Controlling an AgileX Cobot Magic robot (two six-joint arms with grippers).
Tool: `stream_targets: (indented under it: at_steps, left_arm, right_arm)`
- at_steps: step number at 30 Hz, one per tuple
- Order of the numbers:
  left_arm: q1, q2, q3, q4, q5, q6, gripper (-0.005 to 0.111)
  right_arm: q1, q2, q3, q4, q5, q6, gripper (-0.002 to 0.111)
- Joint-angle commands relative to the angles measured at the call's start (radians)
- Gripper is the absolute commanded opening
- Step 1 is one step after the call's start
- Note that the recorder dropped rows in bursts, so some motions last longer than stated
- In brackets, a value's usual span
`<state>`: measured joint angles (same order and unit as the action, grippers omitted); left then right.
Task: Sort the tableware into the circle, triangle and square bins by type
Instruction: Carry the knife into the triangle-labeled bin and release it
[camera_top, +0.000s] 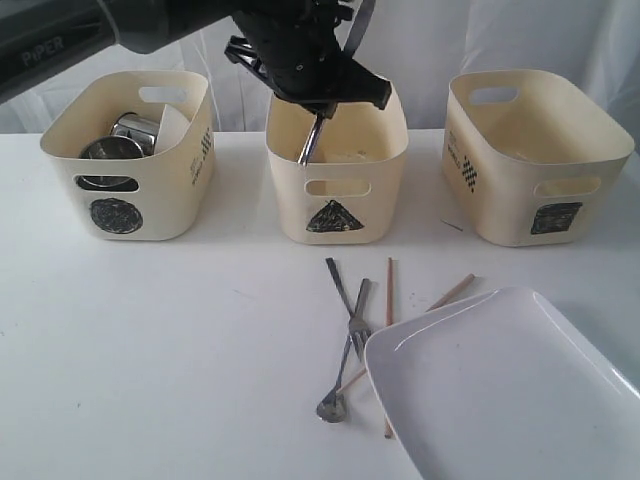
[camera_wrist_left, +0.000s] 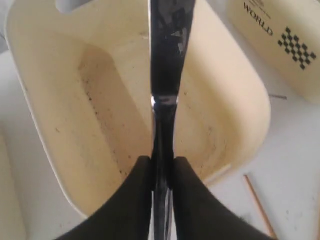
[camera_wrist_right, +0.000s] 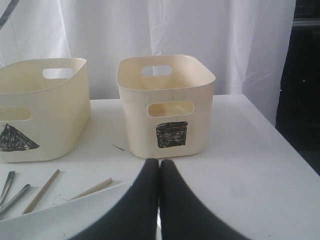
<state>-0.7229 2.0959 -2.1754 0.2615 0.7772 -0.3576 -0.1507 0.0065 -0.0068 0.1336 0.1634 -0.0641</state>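
Note:
Next, my left gripper releases the steel knife on the triangle bin's bottom, just behind its front handle slot (camera_top: 338, 185) (camera_wrist_left: 157, 117), and leaves it there.
My left gripper (camera_top: 318, 100) (camera_wrist_left: 162, 167) is shut on a steel knife (camera_top: 310, 140) (camera_wrist_left: 165, 75). The knife hangs tip down inside the triangle bin (camera_top: 336, 190) (camera_wrist_left: 55, 125). The circle bin (camera_top: 130, 205) holds a steel mug (camera_top: 135, 128), a steel bowl (camera_top: 110, 148) and a white bowl (camera_top: 172, 125). A fork (camera_top: 357, 320), a spoon (camera_top: 333, 405) and chopsticks (camera_top: 389, 290) lie crossed on the table. The large white plate (camera_top: 500, 390) (camera_wrist_right: 65, 220) sits tilted at the front right. My right gripper (camera_wrist_right: 160, 167) is shut and empty, facing the square bin (camera_top: 525, 170) (camera_wrist_right: 167, 107).
The three bins stand in a row at the back of the white table (camera_top: 150, 340). A white curtain (camera_wrist_right: 175, 30) hangs behind them. The table's right edge (camera_wrist_right: 295, 150) runs close to the square bin. A small dark mark (camera_top: 452, 225) lies on the table.

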Motion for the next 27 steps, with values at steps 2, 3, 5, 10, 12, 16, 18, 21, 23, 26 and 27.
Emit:
stream_targets:
  at_steps: [2,3,5,10,12,16,18,21,23,26,27]
  left_arm:
    - [0.022,0.047,-0.09,0.031,-0.067,0.0,0.0]
    - [0.025,0.056,-0.102,0.038,-0.08,0.0,0.0]
    - [0.035,0.069,-0.116,0.047,-0.119,0.0,0.0]
    - [0.063,0.108,-0.14,0.045,-0.171,0.0,0.0]
    - [0.083,0.132,-0.141,0.028,-0.182,0.0,0.0]
    - [0.095,0.187,-0.141,-0.008,-0.234,0.052,0.0]
    - [0.095,0.209,-0.141,-0.022,-0.237,0.07,0.0]
    - [0.095,0.226,-0.141,-0.067,-0.239,0.07,0.009]
    - [0.095,0.226,-0.141,-0.071,-0.237,0.07,0.026]
    - [0.095,0.216,-0.141,-0.071,-0.204,0.07,0.049]
    - [0.093,0.206,-0.141,-0.071,-0.194,0.07,0.052]
  right_arm:
    - [0.002,-0.007,0.007,-0.003,-0.007,-0.007,0.0]
    - [0.002,-0.007,0.007,-0.003,-0.007,-0.007,0.0]
    - [0.002,-0.007,0.007,-0.003,-0.007,-0.007,0.0]
    - [0.002,-0.007,0.007,-0.003,-0.007,-0.007,0.0]
    - [0.002,-0.007,0.007,-0.003,-0.007,-0.007,0.0]
    - [0.002,-0.007,0.007,-0.003,-0.007,-0.007,0.0]
    - [0.002,-0.007,0.007,-0.003,-0.007,-0.007,0.0]
    - [0.002,-0.007,0.007,-0.003,-0.007,-0.007,0.0]
    - [0.002,-0.007,0.007,-0.003,-0.007,-0.007,0.0]
    - [0.002,-0.007,0.007,-0.003,-0.007,-0.007,0.0]
    - [0.002,-0.007,0.007,-0.003,-0.007,-0.007,0.0]
